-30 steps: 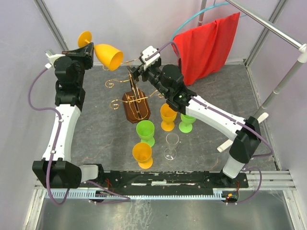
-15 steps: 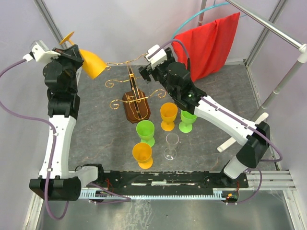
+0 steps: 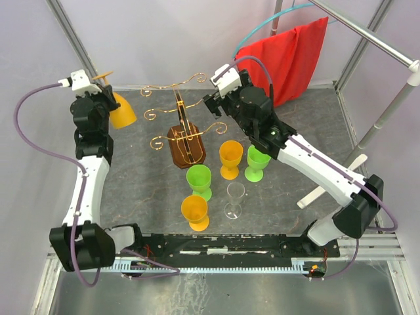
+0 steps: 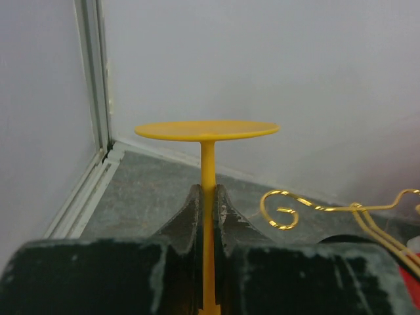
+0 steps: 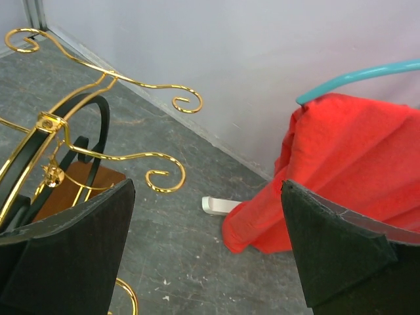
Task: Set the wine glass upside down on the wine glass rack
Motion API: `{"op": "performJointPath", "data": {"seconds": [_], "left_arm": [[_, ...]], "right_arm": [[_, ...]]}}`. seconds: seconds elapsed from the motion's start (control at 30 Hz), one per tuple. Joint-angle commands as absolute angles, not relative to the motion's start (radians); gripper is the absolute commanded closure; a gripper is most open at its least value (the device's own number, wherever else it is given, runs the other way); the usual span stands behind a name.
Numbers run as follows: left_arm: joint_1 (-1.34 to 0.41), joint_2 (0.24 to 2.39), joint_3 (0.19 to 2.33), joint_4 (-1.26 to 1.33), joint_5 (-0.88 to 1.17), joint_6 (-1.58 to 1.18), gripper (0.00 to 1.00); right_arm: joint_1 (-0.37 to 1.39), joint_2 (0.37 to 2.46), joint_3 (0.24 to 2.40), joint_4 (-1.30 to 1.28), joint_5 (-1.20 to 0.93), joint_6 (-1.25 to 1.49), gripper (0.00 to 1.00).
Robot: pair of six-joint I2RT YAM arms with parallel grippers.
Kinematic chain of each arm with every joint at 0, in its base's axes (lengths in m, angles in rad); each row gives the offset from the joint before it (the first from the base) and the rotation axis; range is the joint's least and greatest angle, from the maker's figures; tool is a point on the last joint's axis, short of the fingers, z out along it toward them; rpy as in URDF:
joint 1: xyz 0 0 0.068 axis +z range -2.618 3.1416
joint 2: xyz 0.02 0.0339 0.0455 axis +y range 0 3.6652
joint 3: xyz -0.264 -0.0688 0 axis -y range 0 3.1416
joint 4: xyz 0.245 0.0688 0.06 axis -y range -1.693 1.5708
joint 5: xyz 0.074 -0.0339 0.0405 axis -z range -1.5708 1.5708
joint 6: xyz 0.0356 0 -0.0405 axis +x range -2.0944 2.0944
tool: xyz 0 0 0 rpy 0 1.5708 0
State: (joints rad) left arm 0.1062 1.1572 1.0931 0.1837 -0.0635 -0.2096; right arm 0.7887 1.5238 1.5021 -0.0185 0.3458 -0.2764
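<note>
My left gripper is going to let go of the orange wine glass, now hanging apart from the rack, in the rearmost gold arm's curl (image 3: pixel 145 96) (image 4: pixel 279 209) nearest that gripper.
An orange wine glass (image 3: pixel 122 111) hangs upside down at the far left, bowl down and foot up. My left gripper (image 3: pixel 107 92) is shut on its stem. In the left wrist view the stem (image 4: pixel 207 164) runs up between the fingers (image 4: pixel 189 210) to the flat foot (image 4: pixel 207 130). The wine glass rack (image 3: pixel 186 146), a dark wooden base with gold curled wire arms (image 3: pixel 172 86), stands to the right of the glass, apart from it. My right gripper (image 3: pixel 214 100) hovers open beside the rack's right arms; its wrist view shows those curls (image 5: pixel 165 176) to the left, nothing between the fingers.
Near the rack's front stand two orange glasses (image 3: pixel 230 157) (image 3: pixel 195 211), two green ones (image 3: pixel 257 163) (image 3: pixel 199 178) and a clear one (image 3: pixel 234 199). A red cloth (image 3: pixel 285 62) hangs at the back right. A white pole (image 3: pixel 367 138) leans at the right.
The left arm swung the orange glass from lying sideways to bowl down and brought it lower, left of the rack. The right gripper opened wider and drew back to the right of the rack.
</note>
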Motion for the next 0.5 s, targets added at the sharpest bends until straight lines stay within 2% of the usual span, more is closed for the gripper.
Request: {"op": "performJointPath", "data": {"seconds": [0.0,0.27,0.47], "left_arm": [[0.185,1.175,1.007,0.421,0.112,-0.194,0.97],[0.211,1.211,0.832,0.770,0.260,-0.201,0.97],[0.212,1.264,0.786,0.845,0.418,-0.218,0.97]], "right_arm": [[0.770,1.448,1.465,-0.015,0.368,-0.274,0.00],[0.737,1.416,1.402,0.000,0.357,-0.279,0.00],[0.724,1.414,1.388,0.004,0.342,-0.278,0.00]]}}
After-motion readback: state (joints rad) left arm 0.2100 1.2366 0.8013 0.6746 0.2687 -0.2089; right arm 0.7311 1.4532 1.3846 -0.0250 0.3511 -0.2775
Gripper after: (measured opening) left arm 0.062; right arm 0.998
